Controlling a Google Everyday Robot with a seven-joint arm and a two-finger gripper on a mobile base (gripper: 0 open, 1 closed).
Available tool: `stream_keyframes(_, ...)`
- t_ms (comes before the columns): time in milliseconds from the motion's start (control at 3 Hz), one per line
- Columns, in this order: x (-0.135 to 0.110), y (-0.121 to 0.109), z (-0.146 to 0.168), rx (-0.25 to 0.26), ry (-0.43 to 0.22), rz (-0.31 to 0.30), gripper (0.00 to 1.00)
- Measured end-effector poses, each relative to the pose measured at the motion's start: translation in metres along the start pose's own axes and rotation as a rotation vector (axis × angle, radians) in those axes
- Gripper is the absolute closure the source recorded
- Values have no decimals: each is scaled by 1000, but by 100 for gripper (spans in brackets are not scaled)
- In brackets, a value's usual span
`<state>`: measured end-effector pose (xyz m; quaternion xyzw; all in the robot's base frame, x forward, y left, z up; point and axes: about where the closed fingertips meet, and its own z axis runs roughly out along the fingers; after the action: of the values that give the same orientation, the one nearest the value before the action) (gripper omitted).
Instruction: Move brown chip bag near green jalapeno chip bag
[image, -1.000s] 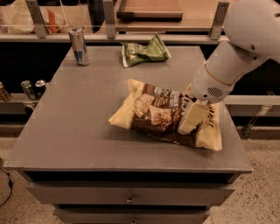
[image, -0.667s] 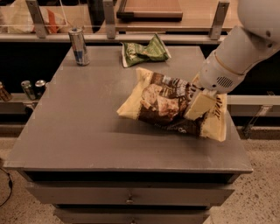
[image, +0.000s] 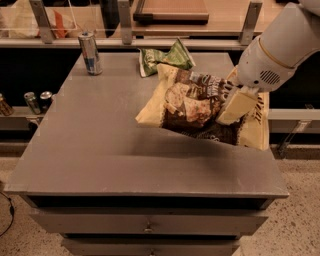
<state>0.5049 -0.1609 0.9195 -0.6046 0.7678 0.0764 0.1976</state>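
Note:
The robot's gripper will release the brown chip bag at the table's back edge (image: 214, 67), close beside the green jalapeno chip bag.
The brown chip bag (image: 192, 105), dark brown in the middle with cream-yellow ends, hangs tilted above the right half of the grey table (image: 100, 145). My gripper (image: 235, 102) is shut on its right part and holds it off the surface. The white arm comes in from the upper right. The small green jalapeno chip bag (image: 167, 59) lies crumpled at the table's back centre. The brown bag's upper edge overlaps it in this view and hides its lower right part.
A silver-blue drink can (image: 90, 52) stands at the table's back left. More cans (image: 37, 101) sit on a low shelf to the left. A rail with metal posts (image: 250, 22) runs behind the table. Drawers (image: 147, 227) are under the tabletop.
The brown bag has been lifted off the table and carried back toward the green bag, tilting upward. The arm has moved with it.

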Motion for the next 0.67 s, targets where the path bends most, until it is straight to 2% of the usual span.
stream_keyframes(333,-3,-31,-12,101,-5,7,100)
stream_keyframes(667,-3,-77,-25,194,-1,36,100)
